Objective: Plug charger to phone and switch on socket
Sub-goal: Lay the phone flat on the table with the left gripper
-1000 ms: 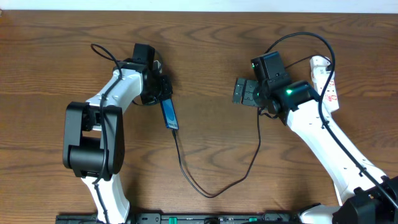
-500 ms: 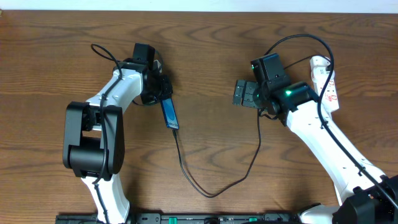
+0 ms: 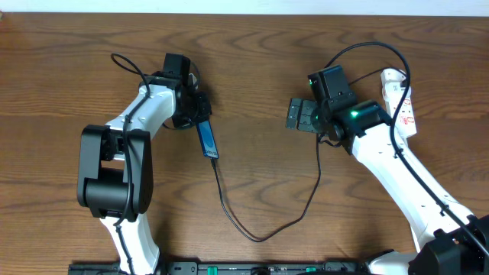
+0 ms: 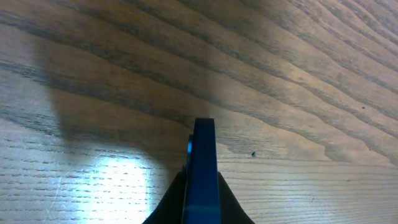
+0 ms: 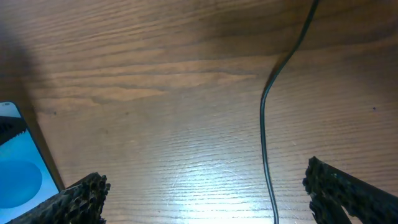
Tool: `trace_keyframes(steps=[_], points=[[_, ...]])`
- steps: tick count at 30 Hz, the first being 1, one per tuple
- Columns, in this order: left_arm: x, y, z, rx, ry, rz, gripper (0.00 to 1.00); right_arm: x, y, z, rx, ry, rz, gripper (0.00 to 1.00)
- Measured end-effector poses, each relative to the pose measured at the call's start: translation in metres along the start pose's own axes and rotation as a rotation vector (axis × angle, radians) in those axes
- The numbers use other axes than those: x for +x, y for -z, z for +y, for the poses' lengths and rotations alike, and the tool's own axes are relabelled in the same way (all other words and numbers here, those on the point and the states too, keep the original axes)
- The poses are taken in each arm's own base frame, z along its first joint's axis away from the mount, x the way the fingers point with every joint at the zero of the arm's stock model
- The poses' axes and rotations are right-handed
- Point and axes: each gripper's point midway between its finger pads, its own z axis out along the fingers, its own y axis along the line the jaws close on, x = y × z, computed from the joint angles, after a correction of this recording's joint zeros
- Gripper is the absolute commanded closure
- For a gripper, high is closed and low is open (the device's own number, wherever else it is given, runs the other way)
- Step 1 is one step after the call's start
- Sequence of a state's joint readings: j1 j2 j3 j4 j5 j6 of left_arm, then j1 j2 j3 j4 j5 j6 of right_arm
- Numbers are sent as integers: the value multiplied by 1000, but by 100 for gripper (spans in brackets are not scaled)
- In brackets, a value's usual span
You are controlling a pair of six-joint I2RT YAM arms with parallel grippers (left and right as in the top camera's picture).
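Note:
Next, I let go of the phone with my left gripper so it lies flat on the bare wood point(image 3: 218, 134) beside its fingertips, screen facing up.
The phone point(image 3: 208, 138) is tilted up on its edge left of centre, blue screen showing, and my left gripper point(image 3: 199, 118) is shut on its far end. From the left wrist the phone point(image 4: 203, 165) appears edge-on, pinched between the dark fingers point(image 4: 233, 208). The charger point(image 3: 263, 235) is a thin black cable looping over the table from the phone's near end toward the right arm. It meets the phone at its plug tip point(image 3: 215, 159). My right gripper point(image 3: 299, 114) hangs open above bare wood, with the cable point(image 5: 266, 124) running between its fingers point(image 5: 81, 199). The white socket point(image 3: 403, 103) lies at the far right.
The wooden table point(image 3: 260, 69) runs to a pale back edge. A thin black cord leaves the socket's far end. The right arm's own black cable point(image 3: 367, 47) arches above it. The phone's screen corner point(image 5: 15, 177) shows at the left of the right wrist view.

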State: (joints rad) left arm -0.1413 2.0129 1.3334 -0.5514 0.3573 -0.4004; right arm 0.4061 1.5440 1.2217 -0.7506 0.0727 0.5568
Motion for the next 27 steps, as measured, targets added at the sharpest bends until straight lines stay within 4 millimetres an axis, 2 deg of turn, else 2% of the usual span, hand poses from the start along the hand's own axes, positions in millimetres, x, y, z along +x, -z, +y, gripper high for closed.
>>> trace_keyframes(steps=[27], points=[[-3,-3,8,-37,13,-25,92,-1,0,1,-4,2,-6,1]])
